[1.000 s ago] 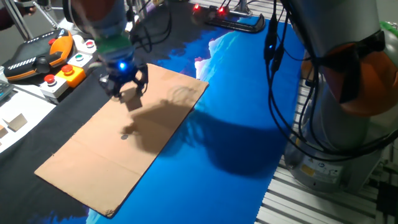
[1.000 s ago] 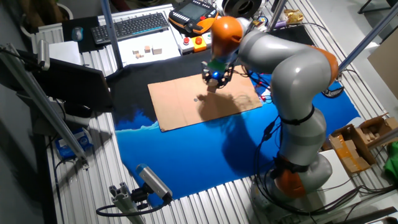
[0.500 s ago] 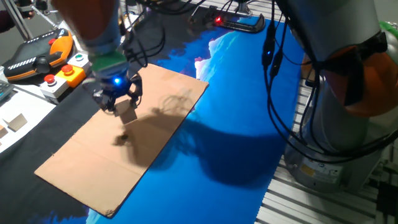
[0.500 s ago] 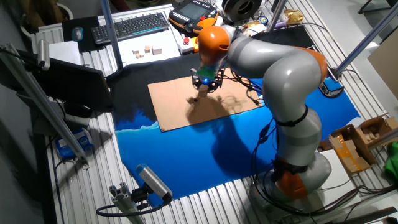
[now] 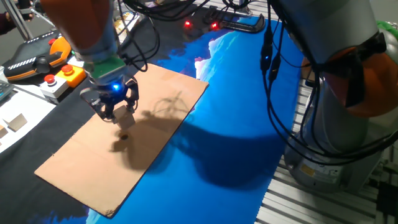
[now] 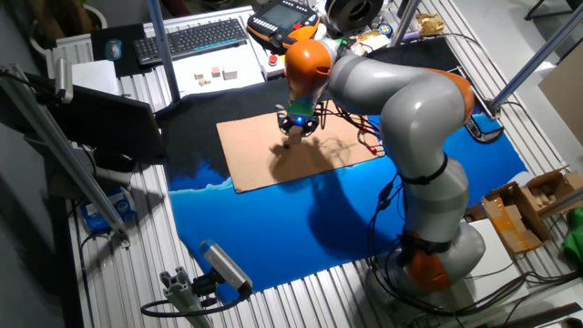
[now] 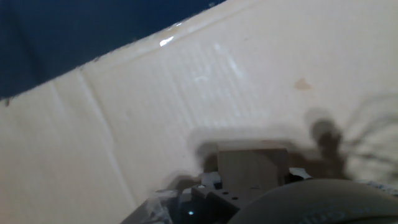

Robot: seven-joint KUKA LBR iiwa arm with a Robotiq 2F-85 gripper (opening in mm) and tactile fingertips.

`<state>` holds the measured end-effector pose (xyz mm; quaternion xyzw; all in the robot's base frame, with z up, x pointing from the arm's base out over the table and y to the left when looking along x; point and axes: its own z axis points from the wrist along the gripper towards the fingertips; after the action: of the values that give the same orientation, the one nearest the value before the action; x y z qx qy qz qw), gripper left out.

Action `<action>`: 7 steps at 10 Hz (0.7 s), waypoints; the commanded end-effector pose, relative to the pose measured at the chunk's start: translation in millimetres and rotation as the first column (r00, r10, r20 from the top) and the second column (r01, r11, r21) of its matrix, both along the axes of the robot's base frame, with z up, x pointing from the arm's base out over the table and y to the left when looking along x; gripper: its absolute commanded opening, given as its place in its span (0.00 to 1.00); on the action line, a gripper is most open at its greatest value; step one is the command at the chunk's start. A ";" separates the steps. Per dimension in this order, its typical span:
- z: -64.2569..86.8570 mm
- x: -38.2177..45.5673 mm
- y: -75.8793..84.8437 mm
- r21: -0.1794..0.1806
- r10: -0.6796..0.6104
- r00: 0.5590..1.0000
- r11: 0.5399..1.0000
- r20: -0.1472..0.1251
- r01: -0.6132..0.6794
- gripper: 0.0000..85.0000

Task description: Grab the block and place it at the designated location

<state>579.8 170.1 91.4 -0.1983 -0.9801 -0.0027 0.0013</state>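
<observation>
Next, I set the block, now held low over the cardboard, down with my gripper on the dark spot in the middle of the brown cardboard sheet (image 5: 123, 135).
My gripper (image 5: 115, 111) is shut on the block (image 5: 124, 117), a small tan wooden cube, and holds it low over the brown cardboard sheet (image 5: 74, 162). In the other fixed view the gripper (image 6: 293, 130) hangs over the sheet's middle (image 6: 255, 164). The hand view shows the block (image 7: 252, 167) between the fingers, close above the cardboard (image 7: 124, 112). A dark roundish blotch (image 7: 323, 132) lies just right of the block; it is shadow, not the designated dot. In both fixed views the dot shows as a dark spot in the gripper's shadow.
An orange control pendant (image 5: 37, 62) and a button box (image 5: 59, 78) stand left of the sheet. A white sheet with small cubes (image 5: 15, 121) lies at the far left. Blue cloth (image 5: 236, 143) covers the table. The arm's base (image 6: 437, 255) and cables stand to the right.
The gripper has carried the block leftward across the cardboard and lower, toward the dot.
</observation>
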 end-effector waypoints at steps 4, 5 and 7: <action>-8.6 -4.0 20.8 -0.038 0.055 0.999 0.998 -0.003 -0.055 0.01; -10.0 -3.8 20.7 -0.042 0.077 0.997 0.996 -0.007 -0.078 0.01; -14.5 -3.9 22.1 -0.051 0.100 0.995 0.994 -0.009 -0.101 0.01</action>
<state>575.8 192.2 76.6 -0.1484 -0.9887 0.0229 -0.0004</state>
